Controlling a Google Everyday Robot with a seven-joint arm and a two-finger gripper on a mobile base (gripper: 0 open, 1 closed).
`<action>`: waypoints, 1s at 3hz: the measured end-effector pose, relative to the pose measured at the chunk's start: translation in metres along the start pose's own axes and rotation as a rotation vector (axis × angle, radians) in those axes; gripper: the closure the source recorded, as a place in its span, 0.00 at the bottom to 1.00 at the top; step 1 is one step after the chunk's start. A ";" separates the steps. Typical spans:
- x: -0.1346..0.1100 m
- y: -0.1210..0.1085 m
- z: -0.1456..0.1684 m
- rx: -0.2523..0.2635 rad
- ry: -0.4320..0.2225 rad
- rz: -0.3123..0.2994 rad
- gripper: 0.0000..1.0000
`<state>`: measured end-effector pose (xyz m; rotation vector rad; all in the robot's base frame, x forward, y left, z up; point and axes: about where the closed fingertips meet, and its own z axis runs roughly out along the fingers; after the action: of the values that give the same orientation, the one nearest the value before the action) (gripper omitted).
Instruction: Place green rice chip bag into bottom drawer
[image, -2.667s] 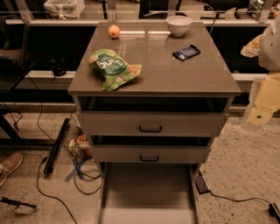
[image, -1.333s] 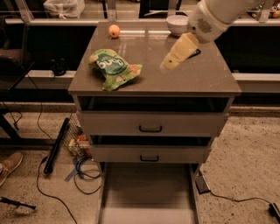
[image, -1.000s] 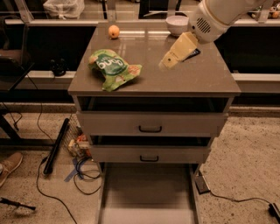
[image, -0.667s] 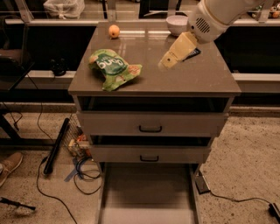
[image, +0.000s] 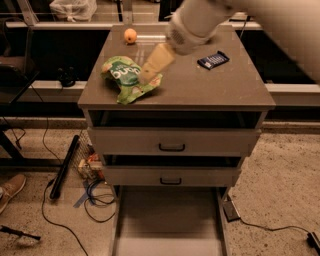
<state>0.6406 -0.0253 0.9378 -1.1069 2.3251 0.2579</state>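
The robot's gripper should close on the middle of the green rice chip bag (image: 135, 77), between the bag's two ends.
The green rice chip bag (image: 126, 78) lies crinkled on the left part of the cabinet top. My gripper (image: 148, 72) reaches in from the upper right on a white arm, and its pale fingers hang just over the bag's right edge. The bottom drawer (image: 169, 220) is pulled out at floor level, its flat grey floor bare. The two upper drawers with black handles are shut.
A small dark blue wrapped bar (image: 213, 60) lies at the right back of the top, an orange fruit (image: 130, 35) at the back left. Cables and a black bar (image: 64, 167) lie on the floor left of the cabinet. A shoe (image: 11, 188) shows at far left.
The gripper has swung left across the cabinet top, from near the blue bar to just above the green bag. The bag and the drawers have not moved.
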 end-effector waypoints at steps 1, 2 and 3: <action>-0.033 0.014 0.035 -0.018 -0.021 0.029 0.00; -0.057 0.025 0.068 -0.054 -0.042 0.067 0.00; -0.069 0.032 0.095 -0.076 -0.039 0.094 0.00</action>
<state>0.6891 0.0775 0.8949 -1.0206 2.3530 0.4021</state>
